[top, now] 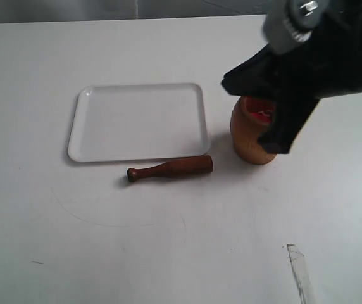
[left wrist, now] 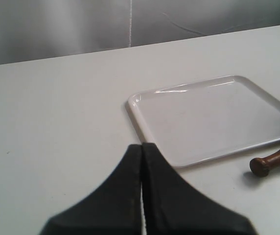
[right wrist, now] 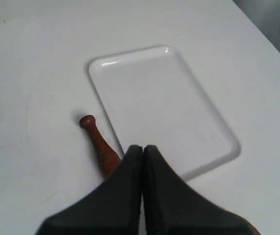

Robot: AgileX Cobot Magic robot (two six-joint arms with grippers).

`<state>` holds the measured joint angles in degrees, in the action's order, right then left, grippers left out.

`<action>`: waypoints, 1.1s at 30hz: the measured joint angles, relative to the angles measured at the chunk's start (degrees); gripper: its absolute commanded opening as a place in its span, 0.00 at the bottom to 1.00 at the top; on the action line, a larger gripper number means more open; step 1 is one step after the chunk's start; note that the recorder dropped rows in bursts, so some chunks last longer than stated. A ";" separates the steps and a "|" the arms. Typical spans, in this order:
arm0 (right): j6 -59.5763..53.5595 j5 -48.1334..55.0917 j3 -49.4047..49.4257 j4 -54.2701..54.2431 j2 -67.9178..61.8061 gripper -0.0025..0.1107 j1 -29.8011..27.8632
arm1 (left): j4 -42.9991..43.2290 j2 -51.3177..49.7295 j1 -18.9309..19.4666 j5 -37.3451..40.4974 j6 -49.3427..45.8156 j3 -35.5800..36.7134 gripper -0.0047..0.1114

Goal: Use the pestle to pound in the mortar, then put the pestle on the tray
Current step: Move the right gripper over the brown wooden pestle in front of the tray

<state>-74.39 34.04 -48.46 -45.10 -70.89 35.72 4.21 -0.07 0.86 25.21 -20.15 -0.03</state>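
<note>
My right gripper is to close on the thin handle of the pestle (top: pixel 144 173) (right wrist: pixel 92 132), just behind the pestle's knob, since the thick end of the pestle does the pounding.
The white tray (top: pixel 137 120) lies flat on the table, with nothing on it. Just in front of its near rim rests the dark reddish pestle (top: pixel 171 168), knob end to the left. To the right of the pestle's thick end stands the light-brown mortar (top: pixel 250 147), its reddish mouth partly hidden by my right arm. My right gripper (right wrist: pixel 142 147) is shut and empty, hovering high by the mortar, to the right of the pestle (right wrist: pixel 100 144) and tray (right wrist: pixel 164 103). In the left wrist view my left gripper (left wrist: pixel 142 145) is shut on nothing, short of the tray (left wrist: pixel 213 117); the pestle's knob (left wrist: pixel 260 165) shows beyond.
A strip of clear tape (top: pixel 300 269) lies on the white table at the front right. The table's far edge (left wrist: pixel 130 47) meets a grey backdrop. My left arm is outside the exterior view.
</note>
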 measured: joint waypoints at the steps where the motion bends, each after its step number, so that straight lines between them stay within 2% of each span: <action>1: 0.00 -2.13 0.00 0.91 -2.07 0.02 1.80 | 0.00 0.00 0.00 0.00 0.00 0.00 0.04; 9: 0.23 -17.07 -0.80 5.35 -17.49 0.02 10.65 | 0.00 0.00 0.00 0.00 0.00 0.00 0.04; 15: 3.51 -18.69 -8.38 6.07 -25.82 0.02 13.63 | 0.00 0.00 0.00 0.00 0.00 0.00 0.04; 18: 8.65 -18.69 -12.50 8.69 -29.12 0.02 14.58 | 0.00 0.00 0.00 0.00 0.00 0.00 0.04; 21: 18.67 -18.88 -14.57 14.84 -31.39 0.02 15.42 | 0.00 0.00 0.00 0.00 0.00 0.00 0.04; 26: 38.10 -19.54 -15.17 31.96 -31.93 0.02 15.58 | 0.00 0.00 0.00 0.00 0.00 0.00 0.04; 29: 50.33 -18.83 -15.21 45.10 -30.69 0.02 15.58 | 0.00 0.00 0.00 0.00 0.00 0.00 0.04; 33: 74.91 -12.27 -15.21 69.46 -27.92 0.02 15.58 | 0.00 0.00 0.00 0.00 0.00 0.00 0.04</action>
<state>0.52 21.76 -63.68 24.37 -98.81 51.30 4.21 -0.07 0.86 25.21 -20.15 -0.03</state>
